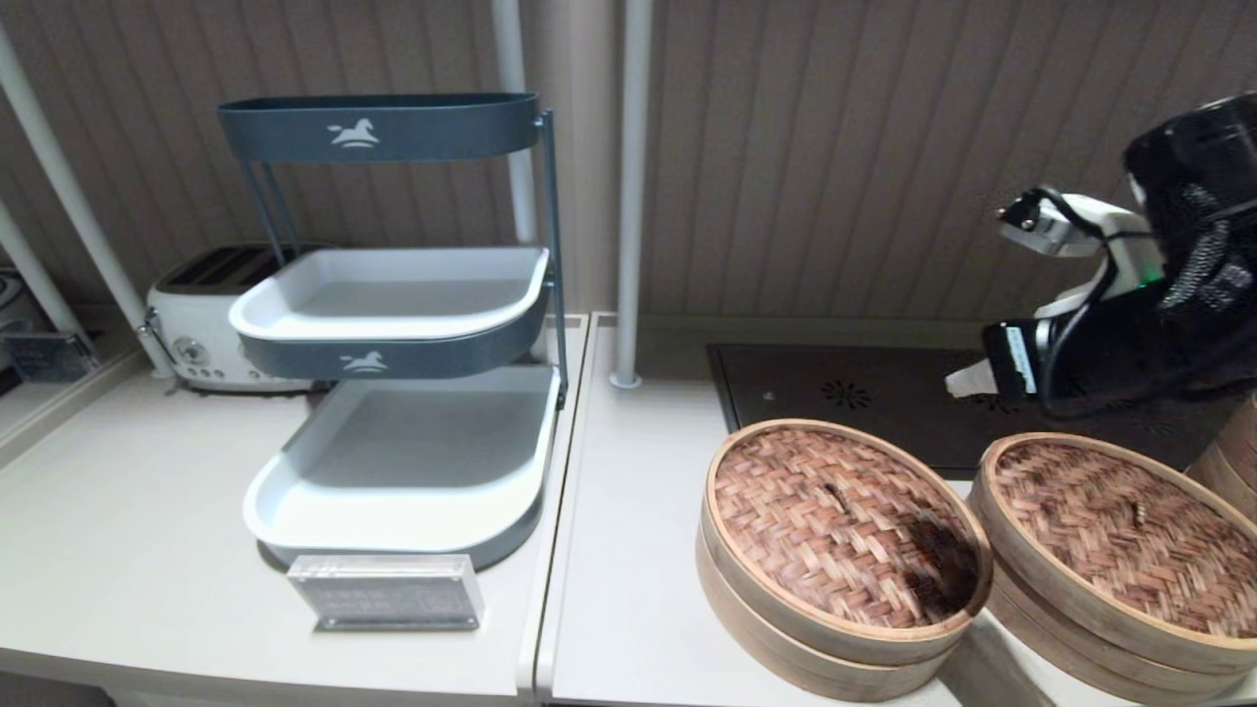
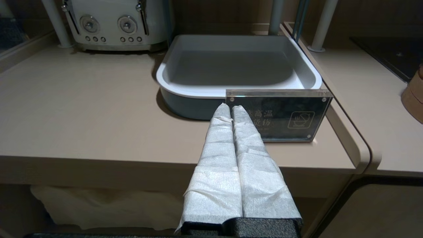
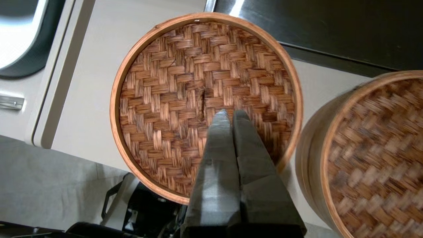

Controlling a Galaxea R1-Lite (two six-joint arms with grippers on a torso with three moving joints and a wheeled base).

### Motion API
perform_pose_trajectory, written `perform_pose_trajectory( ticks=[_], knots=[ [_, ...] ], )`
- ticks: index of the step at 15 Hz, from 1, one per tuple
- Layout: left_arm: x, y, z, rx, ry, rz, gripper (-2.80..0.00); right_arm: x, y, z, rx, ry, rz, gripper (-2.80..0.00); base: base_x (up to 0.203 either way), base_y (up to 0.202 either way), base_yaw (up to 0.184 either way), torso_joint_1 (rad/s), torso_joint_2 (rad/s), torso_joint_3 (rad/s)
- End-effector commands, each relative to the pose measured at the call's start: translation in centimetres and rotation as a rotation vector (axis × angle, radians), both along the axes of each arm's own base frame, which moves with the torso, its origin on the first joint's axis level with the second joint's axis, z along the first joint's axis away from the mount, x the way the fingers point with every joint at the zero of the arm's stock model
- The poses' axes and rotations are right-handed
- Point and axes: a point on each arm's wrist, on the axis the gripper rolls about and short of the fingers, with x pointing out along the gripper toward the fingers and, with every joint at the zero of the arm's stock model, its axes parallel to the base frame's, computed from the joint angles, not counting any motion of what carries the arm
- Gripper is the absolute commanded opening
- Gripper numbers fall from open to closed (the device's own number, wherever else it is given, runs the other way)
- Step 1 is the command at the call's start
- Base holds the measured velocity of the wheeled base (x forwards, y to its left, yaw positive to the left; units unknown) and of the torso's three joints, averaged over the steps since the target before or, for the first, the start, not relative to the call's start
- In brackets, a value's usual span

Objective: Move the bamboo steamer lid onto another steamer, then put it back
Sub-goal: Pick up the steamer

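The small dark knot [image 1: 836, 497] [image 3: 201, 104] is in the middle of the bamboo steamer lid, the one nearer the three-level rack. My right gripper will grab it next.
The bamboo steamer lid [image 1: 835, 520], reddish-pink weave with a small dark knot [image 3: 201, 105], sits on its own steamer at the counter's front. Right of it, almost touching, stands another steamer [image 1: 1120, 550] under a browner lid [image 3: 373, 155]. My right gripper [image 3: 228, 113] hangs shut and empty high above the reddish lid, its tips just beside the knot; in the head view its white tip [image 1: 967, 378] shows behind the two steamers. My left gripper [image 2: 230, 107] is shut and empty, low before the left counter's front edge, out of the head view.
A three-tier grey-and-white rack [image 1: 403, 324] and a white toaster [image 1: 211, 324] stand on the left counter, with an acrylic sign [image 1: 386, 591] in front. A dark tray [image 1: 864, 393] lies behind the steamers. A third steamer's edge [image 1: 1232, 452] shows far right. Two white poles [image 1: 628, 196] rise behind.
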Motion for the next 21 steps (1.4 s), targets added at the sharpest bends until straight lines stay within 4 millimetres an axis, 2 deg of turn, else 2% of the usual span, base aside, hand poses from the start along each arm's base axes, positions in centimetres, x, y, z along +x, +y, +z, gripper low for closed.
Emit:
perform_pose_trajectory(
  ticks=[1,7,8,12,21],
  knots=[
    [0.2,0.0,-0.8,0.000,0.024,0.000,-2.80,3.1,1.3,-2.1,-0.018,0.076,0.018,-2.80,0.000,0.000,0.000,0.000,0.00,0.000],
    [0.2,0.0,-0.8,0.000,0.025,0.000,-2.80,6.3,4.2,-5.2,-0.046,0.156,0.078,-2.80,0.000,0.000,0.000,0.000,0.00,0.000],
    [0.2,0.0,-0.8,0.000,0.025,0.000,-2.80,6.8,4.6,-5.9,-0.060,0.174,0.075,0.00,0.000,0.000,0.000,0.000,0.00,0.000],
    [0.2,0.0,-0.8,0.000,0.025,0.000,-2.80,7.9,5.3,-7.7,-0.089,0.208,0.070,0.00,0.000,0.000,0.000,0.000,0.00,0.000],
    [0.2,0.0,-0.8,0.000,0.025,0.000,-2.80,9.4,5.4,-10.8,-0.107,0.296,0.058,0.00,0.000,0.000,0.000,0.000,0.00,0.000]
  ],
)
